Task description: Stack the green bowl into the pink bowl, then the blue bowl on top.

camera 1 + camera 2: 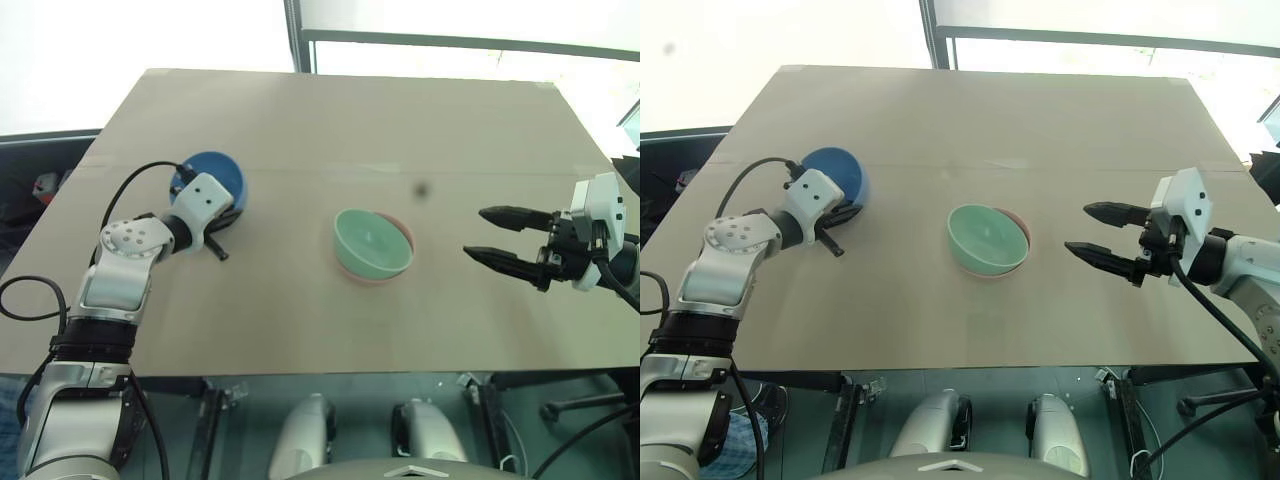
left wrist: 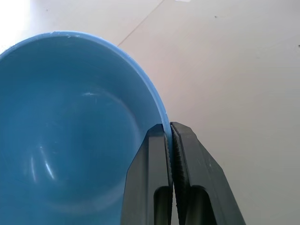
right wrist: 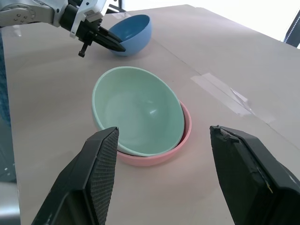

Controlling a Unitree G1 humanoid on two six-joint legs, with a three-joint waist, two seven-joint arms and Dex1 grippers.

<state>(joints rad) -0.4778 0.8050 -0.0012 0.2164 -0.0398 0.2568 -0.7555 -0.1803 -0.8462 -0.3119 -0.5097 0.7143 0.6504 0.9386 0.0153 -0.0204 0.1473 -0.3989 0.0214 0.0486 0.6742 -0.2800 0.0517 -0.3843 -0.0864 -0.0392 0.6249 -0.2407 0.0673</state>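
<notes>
The blue bowl will leave my left gripper inside the tilted green bowl (image 1: 382, 237) mid-table.
The blue bowl (image 1: 214, 171) sits at the left of the table, tipped up a little. My left gripper (image 2: 169, 127) is shut on its near right rim, one finger inside and one outside. At the table's middle, the green bowl (image 1: 369, 241) lies tilted inside the pink bowl (image 3: 155, 159), of which just the rim peeks out on the right and front. My right gripper (image 1: 475, 232) hovers open to the right of this pair, pointing at it with nothing between its fingers.
The brown tabletop (image 1: 300, 120) has a strip of tape (image 3: 224, 96) across its middle. Its front edge (image 1: 300, 374) runs well in front of the bowls. A black cable (image 1: 135, 185) loops from my left wrist beside the blue bowl.
</notes>
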